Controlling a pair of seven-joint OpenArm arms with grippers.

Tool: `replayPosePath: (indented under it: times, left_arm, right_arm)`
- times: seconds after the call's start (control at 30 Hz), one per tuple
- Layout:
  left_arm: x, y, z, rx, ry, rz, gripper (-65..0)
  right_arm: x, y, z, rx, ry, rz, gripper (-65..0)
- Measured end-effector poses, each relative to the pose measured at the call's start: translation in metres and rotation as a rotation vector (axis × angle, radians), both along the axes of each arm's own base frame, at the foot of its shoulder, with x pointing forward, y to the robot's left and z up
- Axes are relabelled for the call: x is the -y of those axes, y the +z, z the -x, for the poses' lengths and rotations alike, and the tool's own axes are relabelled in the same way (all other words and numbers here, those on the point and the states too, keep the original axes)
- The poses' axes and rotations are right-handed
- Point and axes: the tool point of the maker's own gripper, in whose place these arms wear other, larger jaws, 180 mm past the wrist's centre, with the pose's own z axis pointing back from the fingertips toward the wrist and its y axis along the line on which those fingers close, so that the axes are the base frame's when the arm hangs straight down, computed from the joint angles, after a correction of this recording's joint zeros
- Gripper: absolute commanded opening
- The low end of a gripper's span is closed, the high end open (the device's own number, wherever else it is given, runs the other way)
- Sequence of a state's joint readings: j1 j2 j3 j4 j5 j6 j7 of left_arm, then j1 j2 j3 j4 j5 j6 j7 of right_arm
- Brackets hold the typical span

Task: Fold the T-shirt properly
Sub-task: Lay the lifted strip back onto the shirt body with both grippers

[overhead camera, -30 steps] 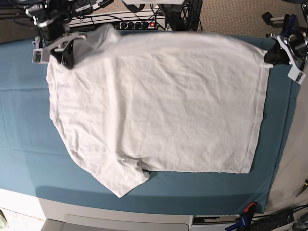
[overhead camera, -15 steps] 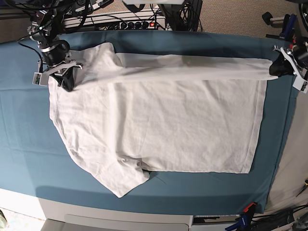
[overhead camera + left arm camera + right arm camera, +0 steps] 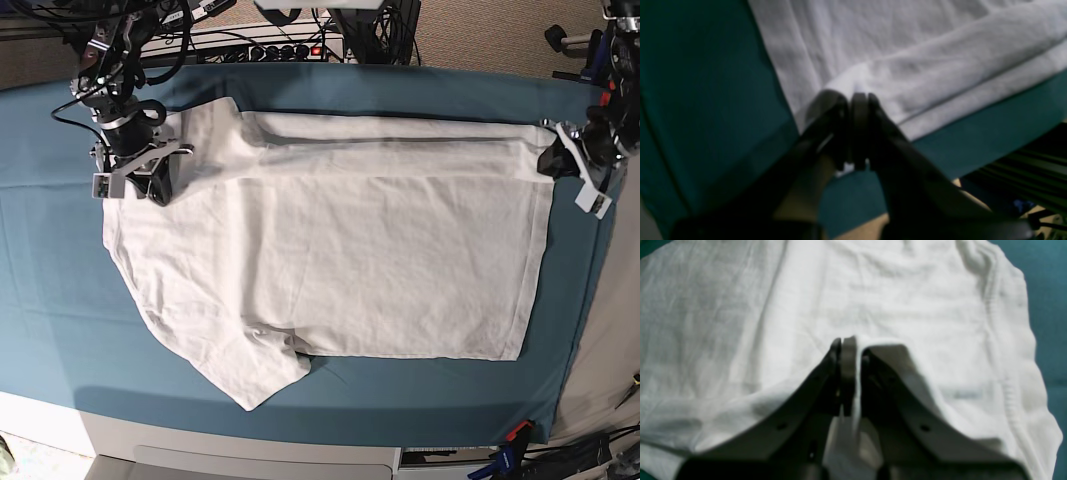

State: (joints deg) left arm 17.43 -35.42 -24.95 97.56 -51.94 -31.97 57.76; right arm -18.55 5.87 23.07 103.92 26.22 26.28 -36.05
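Note:
The white T-shirt is spread out. My right gripper should release the corner of the folded piece on it, just inside its collar edge (image 3: 153, 220).
The white T-shirt (image 3: 340, 250) lies spread on the teal cloth sheet (image 3: 60, 290), its far edge folded over toward the front as a long band (image 3: 390, 140). My left gripper (image 3: 553, 160) is shut on the shirt's hem corner at the right; in the left wrist view the closed tips (image 3: 855, 100) pinch the folded white fabric (image 3: 940, 66). My right gripper (image 3: 158, 186) is shut on the shirt near the collar at the left; in the right wrist view its tips (image 3: 850, 343) pinch a fold of the shirt (image 3: 873, 300). One sleeve (image 3: 255, 375) sticks out at the front.
The teal sheet covers the table up to its front edge (image 3: 250, 440). Cables and a power strip (image 3: 290, 45) lie behind the table. Clamps (image 3: 510, 450) sit at the front right corner. The sheet's right edge (image 3: 590, 300) borders grey surface.
Both grippers have come forward and down with the shirt's far edge, laying it over as a wider folded band. The right gripper has moved toward the front, the left one too.

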Motion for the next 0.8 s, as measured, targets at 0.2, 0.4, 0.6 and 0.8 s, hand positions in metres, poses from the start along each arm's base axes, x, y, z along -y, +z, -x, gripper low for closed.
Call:
replayPosePath:
  times: [0.2,0.4,0.6,0.8]
  left_arm:
    - [-0.002,0.003,-0.005,0.011,-0.002,-0.012,-65.0]
    - [-0.005,0.001,-0.005,0.006,0.017,-0.026,-65.0]
    - [-0.007,0.002,-0.007,0.02,0.021,-0.031,-65.0]
    - [-0.012,0.003,-0.013,0.052,0.036,-0.061,-65.0]
  right_arm:
    - [0.001,0.014,-0.016,0.045,0.016,0.017,-65.0]
    - [0.012,0.029,-0.029,0.08,0.03,0.06,-65.0]
    - [0.012,0.027,-0.027,0.072,0.03,0.06,-65.0]
    - [0.011,0.027,-0.027,0.073,0.029,0.057,-65.0]
